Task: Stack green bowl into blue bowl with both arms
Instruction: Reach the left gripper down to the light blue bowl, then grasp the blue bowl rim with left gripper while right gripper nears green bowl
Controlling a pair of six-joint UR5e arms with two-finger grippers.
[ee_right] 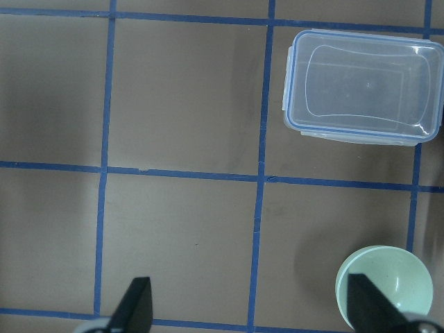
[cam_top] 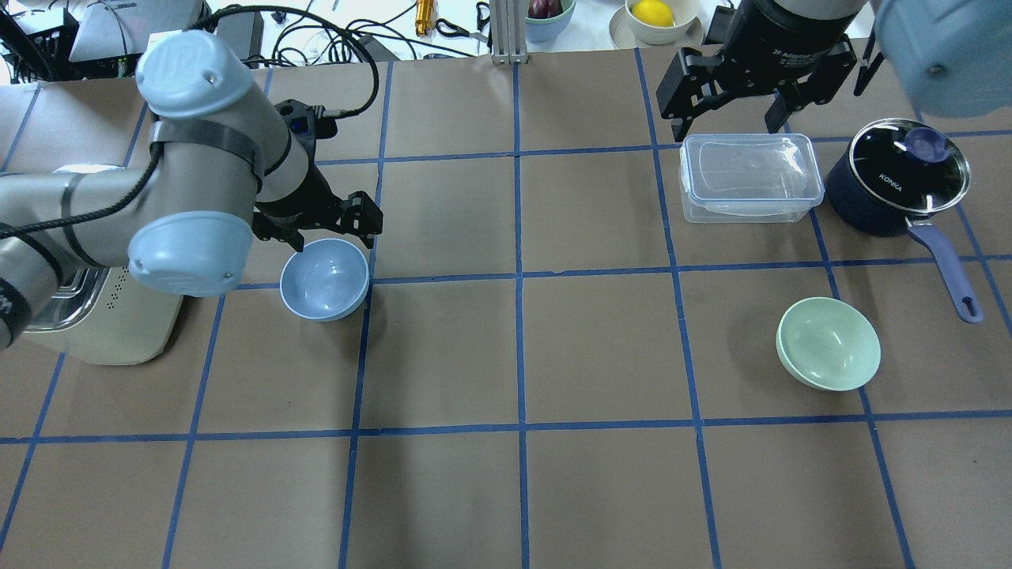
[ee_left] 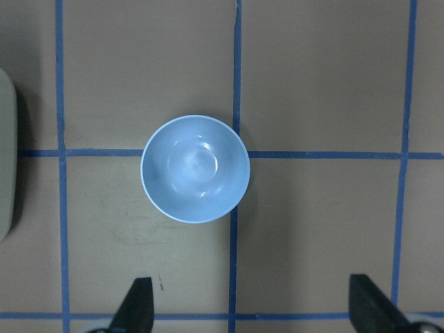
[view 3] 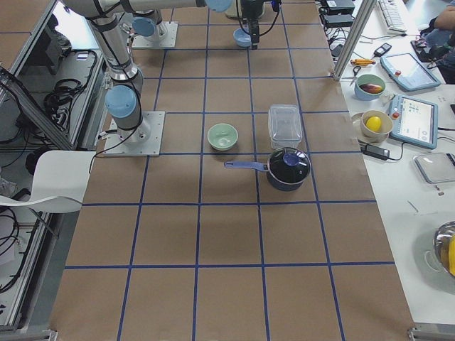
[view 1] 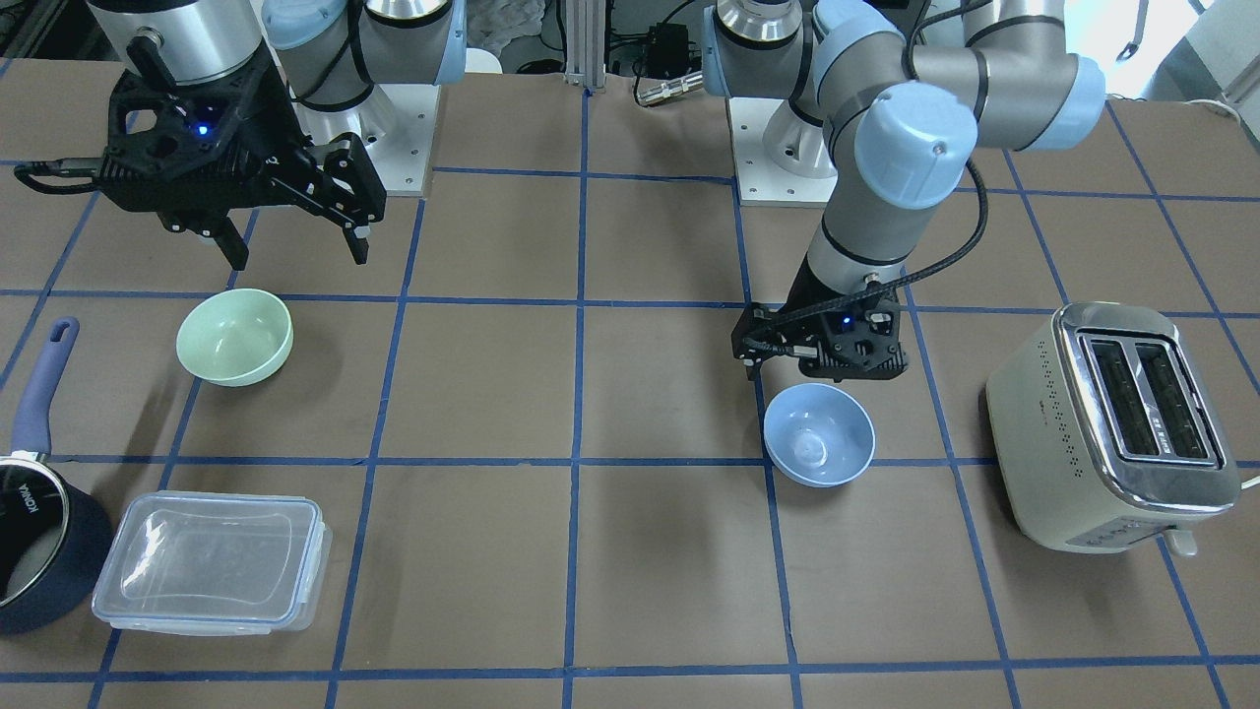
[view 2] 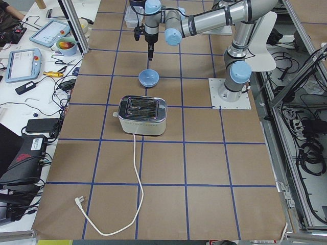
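Observation:
The blue bowl's rim (view 1: 767,416) (ee_left: 248,179), on the side facing the green bowl, is the next place my left gripper should go down to and close on.
The pale green bowl (view 1: 234,337) sits upright and empty on the table; it also shows in the overhead view (cam_top: 828,344) and at the lower right of the right wrist view (ee_right: 385,288). The light blue bowl (view 1: 819,434) sits upright and empty; it also shows in the overhead view (cam_top: 324,279) and in the middle of the left wrist view (ee_left: 195,168). My left gripper (ee_left: 253,309) is open and empty, above and just behind the blue bowl (cam_top: 328,233). My right gripper (view 1: 295,251) is open and empty, raised above the table behind the green bowl (ee_right: 250,309).
A clear lidded container (view 1: 212,561) and a dark navy saucepan (view 1: 39,532) stand near the green bowl. A cream toaster (view 1: 1112,423) stands beside the blue bowl, under my left arm in the overhead view (cam_top: 103,316). Blue tape lines grid the brown table.

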